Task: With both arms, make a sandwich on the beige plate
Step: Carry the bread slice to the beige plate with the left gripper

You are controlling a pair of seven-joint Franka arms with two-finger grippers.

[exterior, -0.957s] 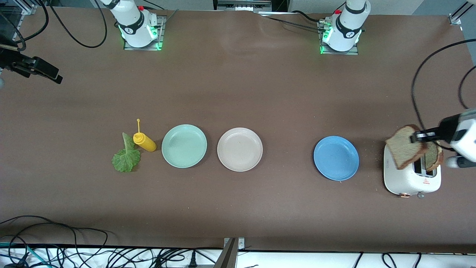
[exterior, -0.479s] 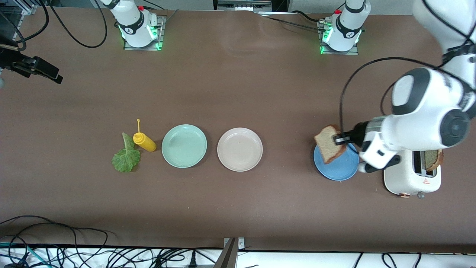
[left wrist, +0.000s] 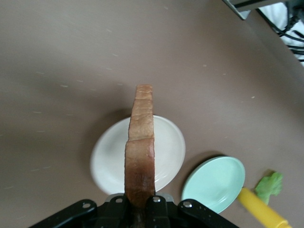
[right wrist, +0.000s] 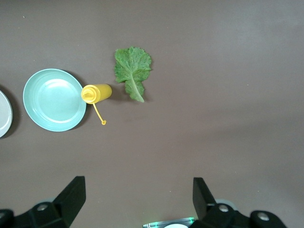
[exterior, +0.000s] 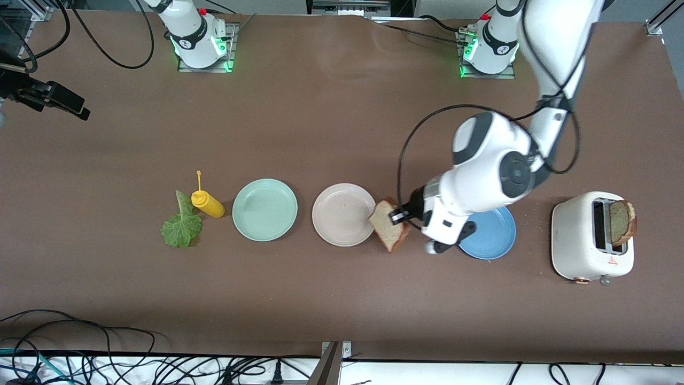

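Note:
My left gripper will let go of the bread slice on the beige plate's half [exterior: 332,218] [left wrist: 155,155] nearest the mint-green plate. The slice is now held above that plate's rim.
My left gripper [exterior: 398,216] is shut on a slice of speckled bread [exterior: 389,231], held on edge in the air over the rim of the beige plate [exterior: 342,214] on the side toward the left arm's end. In the left wrist view the bread [left wrist: 140,142] stands upright between the fingers [left wrist: 159,206], above the beige plate [left wrist: 109,161]. A second slice [exterior: 621,222] sticks out of the white toaster [exterior: 580,251]. The lettuce leaf [exterior: 181,227] lies flat toward the right arm's end. My right gripper [right wrist: 137,180] waits open and empty, high over the table, looking down on the lettuce [right wrist: 133,66].
A mint-green plate [exterior: 264,209] sits beside the beige plate, with a yellow squeeze bottle [exterior: 208,204] lying between it and the lettuce. A blue plate [exterior: 491,238] lies partly under the left arm, between the beige plate and the toaster. Cables run along the table's near edge.
The left arm has carried the bread slice from above the toaster, past the blue plate, to the beige plate's rim. The right arm has not moved.

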